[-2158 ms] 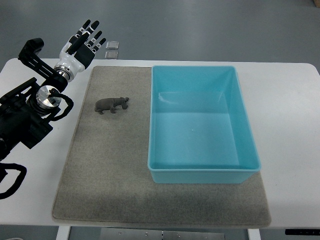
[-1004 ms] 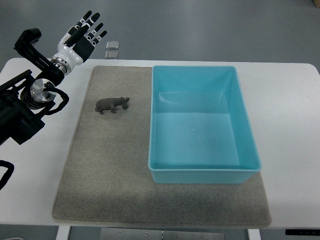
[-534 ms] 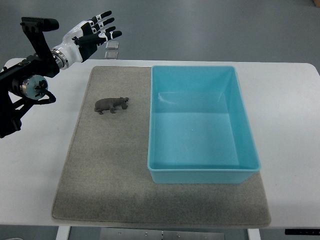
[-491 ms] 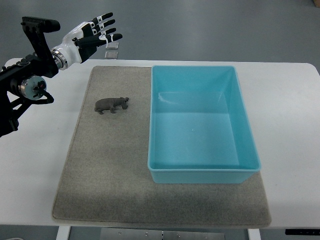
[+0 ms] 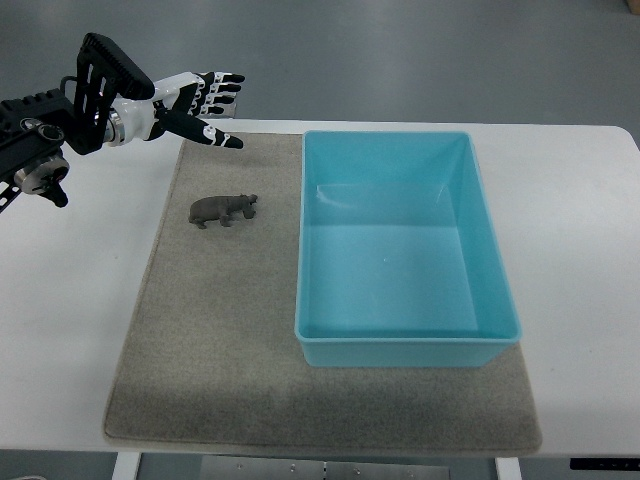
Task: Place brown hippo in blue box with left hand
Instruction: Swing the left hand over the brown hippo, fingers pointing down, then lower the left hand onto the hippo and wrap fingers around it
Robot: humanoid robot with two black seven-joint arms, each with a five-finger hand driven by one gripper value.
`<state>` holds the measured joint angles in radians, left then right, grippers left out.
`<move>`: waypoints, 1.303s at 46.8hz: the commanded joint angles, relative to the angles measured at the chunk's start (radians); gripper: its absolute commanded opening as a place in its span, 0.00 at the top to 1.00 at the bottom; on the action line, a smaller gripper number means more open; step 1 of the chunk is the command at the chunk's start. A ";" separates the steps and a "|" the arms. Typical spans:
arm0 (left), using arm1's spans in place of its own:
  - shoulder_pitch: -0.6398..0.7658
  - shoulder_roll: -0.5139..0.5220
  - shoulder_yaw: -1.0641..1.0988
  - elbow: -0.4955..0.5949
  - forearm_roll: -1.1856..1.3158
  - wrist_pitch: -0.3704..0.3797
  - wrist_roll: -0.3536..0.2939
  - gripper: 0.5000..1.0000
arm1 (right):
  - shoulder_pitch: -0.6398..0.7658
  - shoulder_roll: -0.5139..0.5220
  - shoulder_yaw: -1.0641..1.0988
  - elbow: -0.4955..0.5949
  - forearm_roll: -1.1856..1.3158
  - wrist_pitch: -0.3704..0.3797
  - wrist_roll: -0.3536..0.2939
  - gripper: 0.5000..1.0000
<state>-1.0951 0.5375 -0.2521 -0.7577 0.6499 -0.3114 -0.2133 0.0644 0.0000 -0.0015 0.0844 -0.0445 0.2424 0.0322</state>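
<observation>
Next, my left gripper needs to go down to the brown hippo's body (image 5: 217, 207), behind its head, and close there.
A small brown hippo (image 5: 224, 209) stands on the grey mat (image 5: 220, 330), its head toward the blue box (image 5: 400, 340). The box lies on the mat's right half and holds nothing. My left hand (image 5: 205, 103) hovers over the mat's far left corner, above and behind the hippo, with its fingers spread and empty. Its arm (image 5: 60, 125) enters from the upper left. The right arm is out of view.
The white table (image 5: 585, 230) carries the mat. Two small clear pieces (image 5: 226, 100) lie at the table's far edge, partly behind my left hand's fingers.
My left arm has swung up and rightward. The hand turned from pointing away to reaching sideways over the mat's far corner. The hippo and box have stayed put.
</observation>
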 commanded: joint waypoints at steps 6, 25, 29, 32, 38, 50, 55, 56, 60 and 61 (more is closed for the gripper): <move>-0.011 0.022 0.004 -0.003 0.149 -0.009 -0.001 0.01 | 0.000 0.000 0.000 0.000 0.000 0.000 0.000 0.13; -0.016 0.039 0.022 -0.086 0.418 -0.043 -0.001 0.01 | 0.000 0.000 0.000 0.000 0.000 0.000 0.000 0.13; -0.025 0.039 0.040 -0.089 0.422 -0.061 -0.001 0.01 | 0.000 0.000 0.000 0.000 0.000 0.000 0.000 0.13; -0.028 0.039 0.042 -0.092 0.424 -0.090 -0.001 0.01 | 0.000 0.000 0.000 0.000 0.000 0.000 0.000 0.13; -0.029 0.038 0.040 -0.094 0.424 -0.141 -0.001 0.01 | 0.000 0.000 0.000 0.000 0.000 0.000 0.000 0.13; -0.042 0.038 0.050 -0.118 0.465 -0.169 -0.001 0.01 | 0.000 0.000 0.000 0.000 0.000 0.000 0.000 0.13; -0.048 0.038 0.050 -0.117 0.536 -0.167 -0.001 0.01 | 0.000 0.000 0.000 0.000 0.000 0.000 0.000 0.13; -0.049 0.038 0.050 -0.118 0.547 -0.167 -0.001 0.01 | 0.000 0.000 0.000 0.000 0.000 0.000 0.000 0.13; -0.049 0.035 0.050 -0.118 0.570 -0.164 -0.001 0.01 | 0.000 0.000 0.000 0.000 0.000 0.000 0.000 0.13; -0.049 0.033 0.050 -0.118 0.573 -0.163 -0.001 0.01 | 0.000 0.000 0.000 0.000 0.000 0.000 0.000 0.13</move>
<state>-1.1442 0.5747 -0.2025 -0.8760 1.2084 -0.4796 -0.2149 0.0644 0.0000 -0.0015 0.0844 -0.0445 0.2424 0.0322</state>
